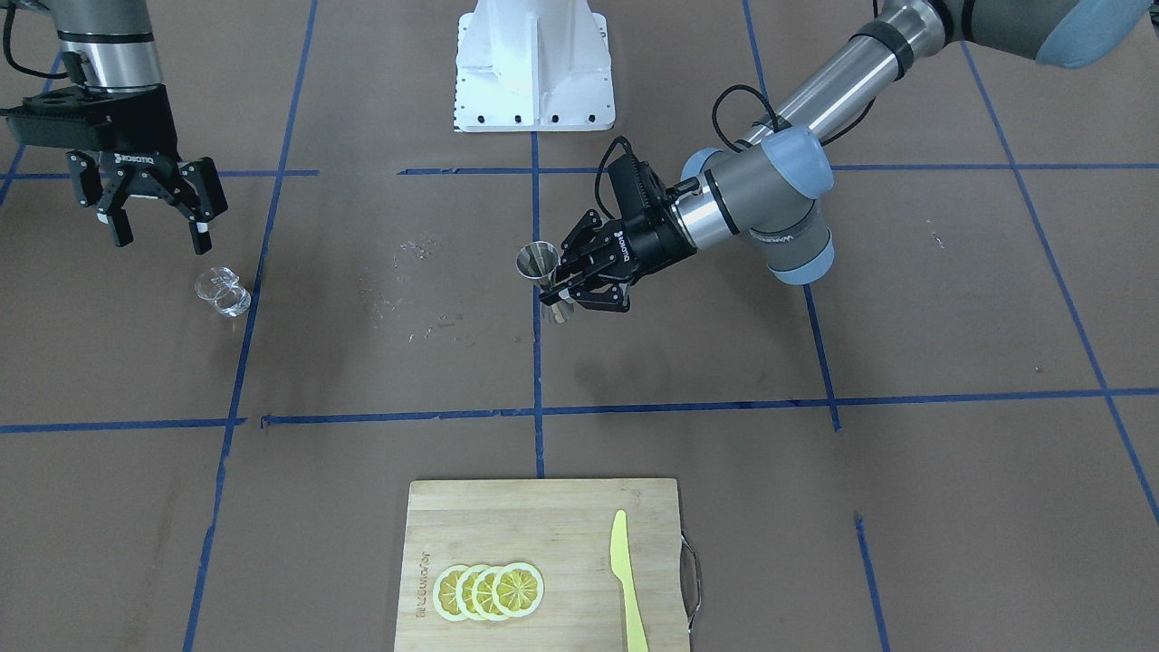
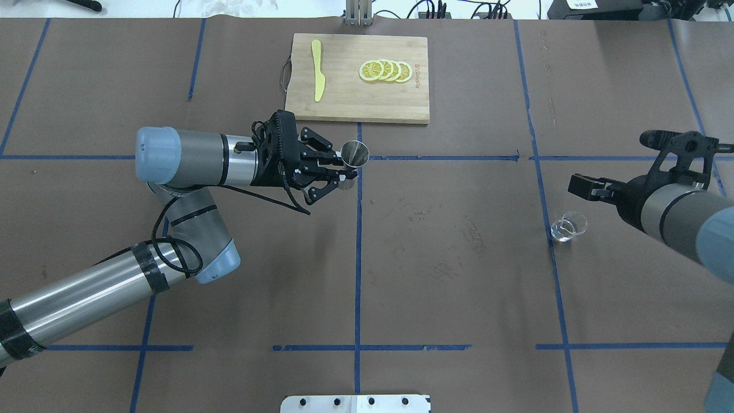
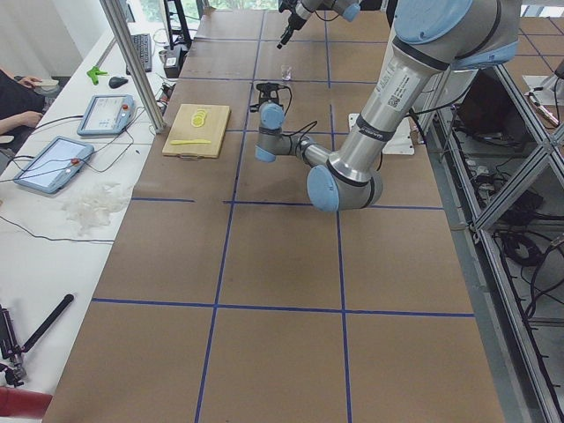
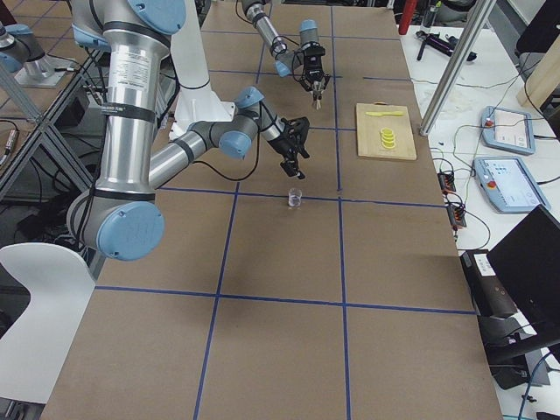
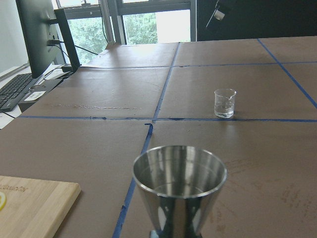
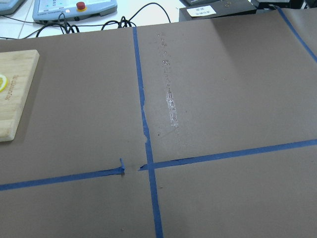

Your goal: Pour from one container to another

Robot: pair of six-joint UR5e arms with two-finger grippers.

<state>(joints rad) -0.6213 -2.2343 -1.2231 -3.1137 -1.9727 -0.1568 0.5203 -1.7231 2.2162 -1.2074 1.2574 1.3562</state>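
Observation:
The clear glass cup is next for my right gripper, which should go to it and close around the cup's sides point(image 1: 225, 294), just below the cup's rim.
The metal jigger point(image 1: 537, 261) point(image 2: 354, 155) is held upright in the air near the table's middle, with my left gripper point(image 1: 554, 288) shut around its narrow waist. In the left wrist view the jigger's point(image 5: 179, 188) open top cone fills the lower centre. Its base does not touch the table. The clear glass cup point(image 1: 222, 292) point(image 2: 569, 226) point(image 5: 225, 103) stands alone on the brown paper, far over on my right side. My right gripper point(image 1: 161, 235) hangs open above and beside the cup, apart from it, with nothing between its fingers.
A wooden cutting board point(image 1: 543, 507) point(image 2: 355, 103) lies at the table's far edge, carrying lemon slices point(image 1: 489, 590) and a yellow knife point(image 1: 625, 580). The white robot base point(image 1: 534, 63) stands at the near edge. Blue tape lines cross the paper.

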